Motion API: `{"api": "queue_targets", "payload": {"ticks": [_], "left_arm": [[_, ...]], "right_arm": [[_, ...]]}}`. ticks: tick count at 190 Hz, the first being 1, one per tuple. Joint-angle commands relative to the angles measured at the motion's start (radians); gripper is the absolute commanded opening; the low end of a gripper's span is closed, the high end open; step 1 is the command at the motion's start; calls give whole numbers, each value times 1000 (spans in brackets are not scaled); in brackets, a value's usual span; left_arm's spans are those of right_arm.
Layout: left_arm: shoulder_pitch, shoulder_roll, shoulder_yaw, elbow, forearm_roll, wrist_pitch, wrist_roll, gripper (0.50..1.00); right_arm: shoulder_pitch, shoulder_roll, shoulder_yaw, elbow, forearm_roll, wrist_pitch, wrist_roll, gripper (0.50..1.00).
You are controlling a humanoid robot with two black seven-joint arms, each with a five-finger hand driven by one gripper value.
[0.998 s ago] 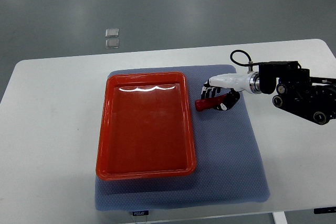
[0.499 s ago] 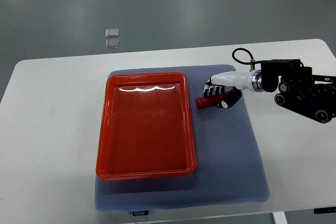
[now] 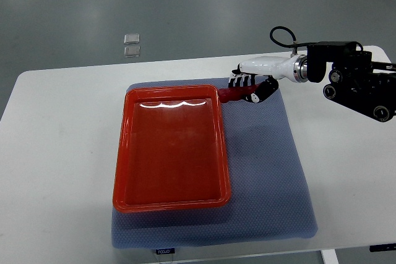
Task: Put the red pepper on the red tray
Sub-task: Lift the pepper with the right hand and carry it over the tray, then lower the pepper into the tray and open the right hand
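My right gripper will release the red pepper close to the middle of the red tray (image 3: 190, 145), toward the side where the bare mat is.
A red tray (image 3: 171, 149) lies empty on a blue-grey mat (image 3: 266, 171) on the white table. My right hand (image 3: 247, 86) comes in from the right edge and is shut on the red pepper (image 3: 230, 95), a slim red piece that sticks out to the left from under the fingers. The hand holds it above the mat, just beside the tray's upper right corner. The left arm is out of view.
The white table (image 3: 62, 153) extends around the mat. Two small clear squares (image 3: 132, 44) lie on the grey floor beyond the table's far edge. The black right forearm (image 3: 352, 85) hangs over the table's right side.
My right hand has lifted the pepper off the mat and carried it up and to the left, toward the tray's upper right corner.
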Motion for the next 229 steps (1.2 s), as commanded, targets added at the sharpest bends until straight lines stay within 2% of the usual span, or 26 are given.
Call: {"api": "queue_targets", "payload": {"ticks": [1, 37, 83, 143, 176, 183, 195, 201, 204, 205, 206, 208, 209, 215, 229], "left_arm": [[0, 0, 0, 0, 0, 0, 0, 1000], [0, 0, 0, 0, 0, 0, 0, 1000], [0, 0, 0, 0, 0, 0, 0, 1000], [0, 0, 0, 0, 0, 0, 0, 1000], [0, 0, 0, 0, 0, 0, 0, 1000], [0, 0, 0, 0, 0, 0, 0, 1000], [0, 0, 0, 0, 0, 0, 0, 1000], [0, 0, 0, 0, 0, 0, 0, 1000], [0, 0, 0, 0, 0, 0, 0, 1000], [0, 0, 0, 0, 0, 0, 0, 1000], [0, 0, 0, 0, 0, 0, 0, 1000], [0, 0, 0, 0, 0, 0, 0, 1000], [0, 0, 0, 0, 0, 0, 0, 1000], [0, 0, 0, 0, 0, 0, 0, 1000], [0, 0, 0, 0, 0, 0, -1, 1000]], "right_arm": [[25, 25, 0, 4, 0, 6, 14, 500], [70, 125, -22, -4, -4, 15, 11, 500], [52, 245, -40, -45, -15, 17, 1, 500], [-5, 278, -69, -85, -15, 11, 1, 500], [-31, 306, -69, -102, -15, 6, 1, 537], [-34, 308, -69, -104, -15, 6, 1, 556], [-39, 314, -69, -104, -15, 6, 1, 625], [-39, 318, -69, -105, -15, 6, 1, 676], [-39, 320, -69, -105, -15, 6, 0, 721], [-39, 320, -69, -105, -15, 6, 0, 721], [-39, 321, -69, -105, -15, 6, 1, 745], [-39, 321, -69, -105, -15, 6, 1, 746], [-39, 321, -69, -105, -15, 6, 1, 768], [-39, 323, -69, -105, -15, 5, 1, 827], [-39, 323, -68, -105, -9, 0, 1, 897]]}}
